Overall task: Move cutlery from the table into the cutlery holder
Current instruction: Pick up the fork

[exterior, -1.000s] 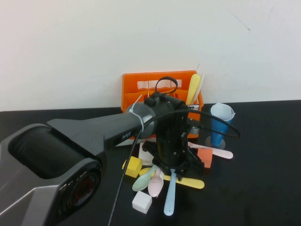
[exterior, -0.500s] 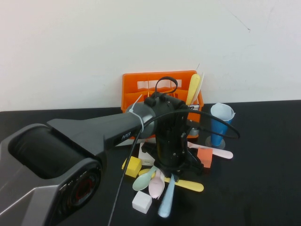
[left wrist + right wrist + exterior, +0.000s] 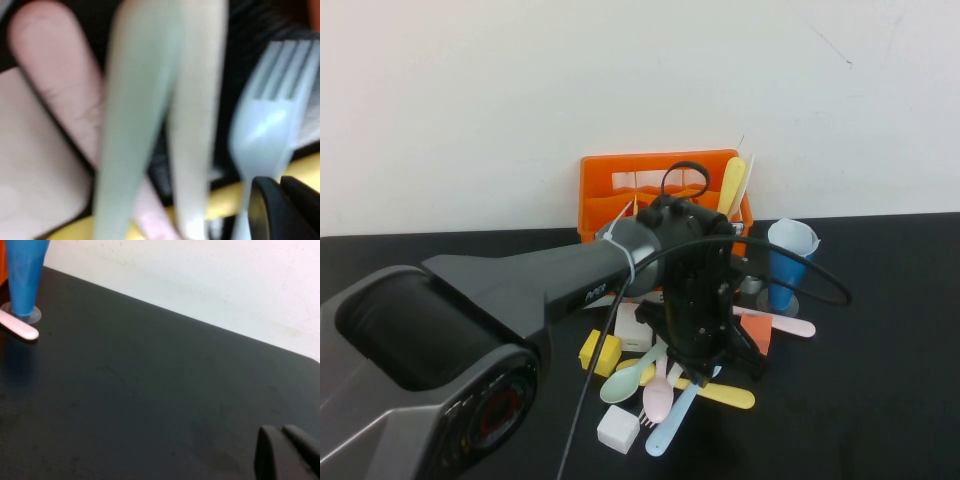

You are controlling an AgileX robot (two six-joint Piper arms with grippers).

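Note:
The light blue fork's neck is beside the shut fingers of my left gripper, so I need to open them and close them around its upper handle (image 3: 242,222) before I lift it to the holder.
The orange cutlery holder (image 3: 620,190) stands at the back of the black table (image 3: 880,380), with a yellow piece (image 3: 731,188) upright in it. My left gripper (image 3: 695,378) is low over a pile of cutlery and is shut beside a light blue fork (image 3: 665,425), which slants toward the front. In the left wrist view the fork (image 3: 270,115) sits at the gripper (image 3: 279,182). A mint spoon (image 3: 622,382), a pink fork (image 3: 659,395), a yellow piece (image 3: 730,395) and a pink piece (image 3: 782,323) lie around it. My right gripper (image 3: 282,432) is shut and empty over bare table.
A blue cone cup (image 3: 788,262) stands right of the holder and also shows in the right wrist view (image 3: 24,275). A yellow block (image 3: 600,352), a white block (image 3: 619,432) and an orange block (image 3: 756,330) lie among the cutlery. The left arm hides the holder's front.
My left gripper has shifted right and slightly to the front. The light blue fork has swung from pointing straight forward to slanting front-left. The pink fork now shows more.

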